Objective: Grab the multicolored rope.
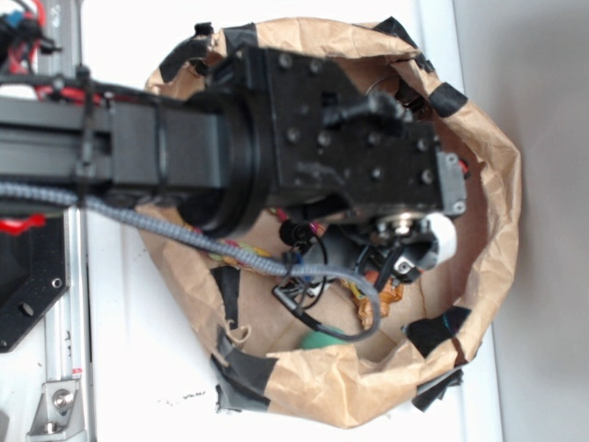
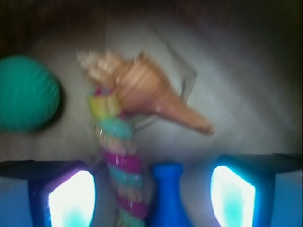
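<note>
Next, my gripper moves toward the shell and grips near the rope's yellow end (image 2: 105, 106), because the neck of the blue bottle stands between its fingers beside the multicolored rope.
The multicolored rope (image 2: 123, 161), twisted in pink, teal and yellow strands, runs from under a shell down between my fingers in the blurred wrist view. My gripper (image 2: 151, 198) is open, with the left finger (image 2: 71, 198) and the right finger (image 2: 234, 194) wide apart. The rope lies nearer the left finger, and a blue bottle neck (image 2: 168, 198) stands just right of it, also between the fingers. In the exterior view the gripper (image 1: 409, 253) reaches down into a brown paper bag (image 1: 488, 203). Only small bits of the rope (image 1: 241, 249) show beneath the arm.
An orange-tan conch shell (image 2: 151, 90) lies at the rope's far end. A green ball (image 2: 26, 92) sits to the left, and the green ball (image 1: 322, 341) also shows at the bag's bottom. The grey braided cable (image 1: 184, 235) hangs across the bag, whose walls ring the gripper.
</note>
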Robot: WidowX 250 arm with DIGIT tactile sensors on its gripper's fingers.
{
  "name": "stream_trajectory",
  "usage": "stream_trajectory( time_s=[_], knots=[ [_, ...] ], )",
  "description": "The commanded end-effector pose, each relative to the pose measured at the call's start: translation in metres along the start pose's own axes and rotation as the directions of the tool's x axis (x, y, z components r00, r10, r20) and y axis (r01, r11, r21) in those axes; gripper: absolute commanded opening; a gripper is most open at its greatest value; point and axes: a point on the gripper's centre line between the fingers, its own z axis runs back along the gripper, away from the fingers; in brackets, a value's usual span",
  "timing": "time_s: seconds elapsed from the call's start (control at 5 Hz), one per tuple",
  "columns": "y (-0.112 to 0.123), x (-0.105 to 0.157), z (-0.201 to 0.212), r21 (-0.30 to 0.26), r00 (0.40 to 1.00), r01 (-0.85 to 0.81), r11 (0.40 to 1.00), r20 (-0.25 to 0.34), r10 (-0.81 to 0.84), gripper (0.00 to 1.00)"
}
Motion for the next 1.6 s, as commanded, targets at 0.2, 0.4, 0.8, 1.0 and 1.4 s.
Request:
stream_trajectory(
  time_s=[0.2,0.4,0.8,1.0,1.4],
  knots=[
    [-0.022,0.007,-0.016,-0.043,0.966,0.257,0.965,0.005,-0.257,1.00],
    [-0.034,0.007,-0.011,-0.054,0.959,0.283,0.958,0.049,-0.280,1.00],
    [-0.036,0.020,-0.042,-0.107,0.966,0.257,0.960,0.025,-0.256,0.00],
    [-0.035,0.021,-0.051,-0.091,0.971,0.238,0.967,-0.013,-0.240,0.00],
    [-0.009,0.018,-0.012,0.022,0.995,0.076,0.997,-0.068,-0.074,0.00]
  ],
)
